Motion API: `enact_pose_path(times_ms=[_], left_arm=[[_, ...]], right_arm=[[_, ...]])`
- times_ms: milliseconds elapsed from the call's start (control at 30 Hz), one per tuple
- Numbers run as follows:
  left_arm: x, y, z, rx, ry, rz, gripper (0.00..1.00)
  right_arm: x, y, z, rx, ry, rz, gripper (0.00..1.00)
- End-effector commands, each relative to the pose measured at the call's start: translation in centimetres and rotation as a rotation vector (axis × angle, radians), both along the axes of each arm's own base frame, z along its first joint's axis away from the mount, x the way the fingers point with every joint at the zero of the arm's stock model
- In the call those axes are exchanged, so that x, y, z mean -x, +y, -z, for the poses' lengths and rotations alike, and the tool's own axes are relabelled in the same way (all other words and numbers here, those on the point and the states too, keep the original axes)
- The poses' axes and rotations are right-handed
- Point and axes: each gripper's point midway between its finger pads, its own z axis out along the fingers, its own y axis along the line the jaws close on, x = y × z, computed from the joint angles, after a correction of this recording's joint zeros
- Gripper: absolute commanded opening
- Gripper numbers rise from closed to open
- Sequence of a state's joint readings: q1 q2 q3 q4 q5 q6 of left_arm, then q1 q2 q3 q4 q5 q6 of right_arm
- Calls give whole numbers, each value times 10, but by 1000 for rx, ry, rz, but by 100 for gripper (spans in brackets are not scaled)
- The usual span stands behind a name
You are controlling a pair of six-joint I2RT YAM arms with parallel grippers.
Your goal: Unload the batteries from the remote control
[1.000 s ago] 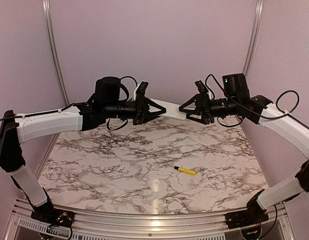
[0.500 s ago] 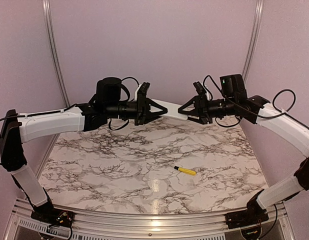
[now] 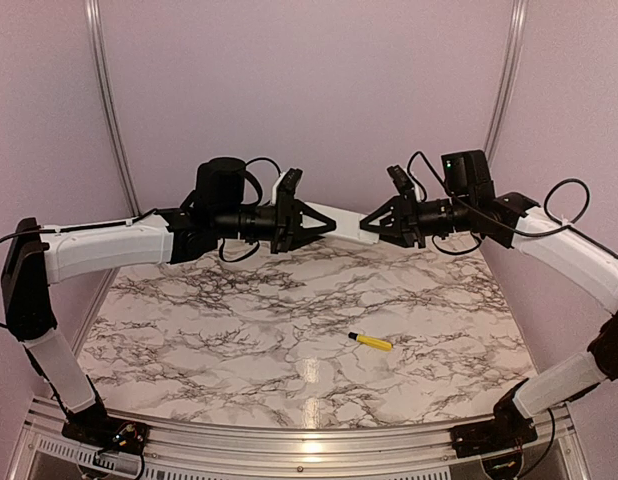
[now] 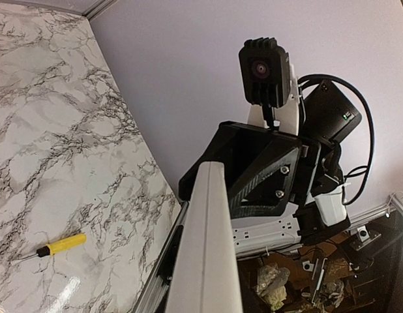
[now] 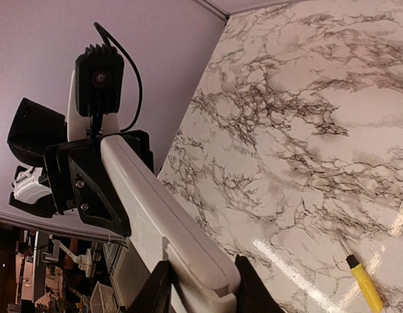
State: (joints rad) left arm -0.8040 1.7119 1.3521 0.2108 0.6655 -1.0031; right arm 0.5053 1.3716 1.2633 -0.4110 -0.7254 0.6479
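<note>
The battery cover sticks out only a little past the rounded end of the remote control, so next my right gripper opens and pinches the battery cover's end [image 5: 220,302] farther out before it pulls.
The white remote control [image 3: 341,217] hangs level in the air above the back of the table, spanning the gap between both arms. My left gripper [image 3: 322,222] is shut on its left end, and the bar [image 4: 208,248] runs out from those jaws toward the other arm. My right gripper [image 3: 366,222] is shut on the right end. In the right wrist view its black fingers [image 5: 158,289] press on both sides of the rounded end of the remote control [image 5: 164,215]. The batteries are hidden.
A yellow screwdriver with a black tip [image 3: 371,341] lies on the marble tabletop [image 3: 239,320], right of centre and below the arms. It also shows in both wrist views [image 4: 58,246] [image 5: 364,283]. Pink walls close off the back and sides.
My right gripper has closed its jaws on the free end of the remote. The left arm has shifted slightly right, still gripping.
</note>
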Motion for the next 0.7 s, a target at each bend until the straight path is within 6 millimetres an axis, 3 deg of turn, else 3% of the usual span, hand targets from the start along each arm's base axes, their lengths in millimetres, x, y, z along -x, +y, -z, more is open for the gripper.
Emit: enact_pose_path(times_ms=[0, 333, 667], left_arm=[[3, -3, -30, 71, -56, 6, 0], [9, 4, -42, 91, -70, 3, 0], [13, 8, -54, 135, -79, -1, 0]], right_arm=[[1, 0, 4, 15, -21, -2, 21], [8, 3, -1, -21, -33, -41, 17], [10, 3, -1, -26, -26, -51, 21]])
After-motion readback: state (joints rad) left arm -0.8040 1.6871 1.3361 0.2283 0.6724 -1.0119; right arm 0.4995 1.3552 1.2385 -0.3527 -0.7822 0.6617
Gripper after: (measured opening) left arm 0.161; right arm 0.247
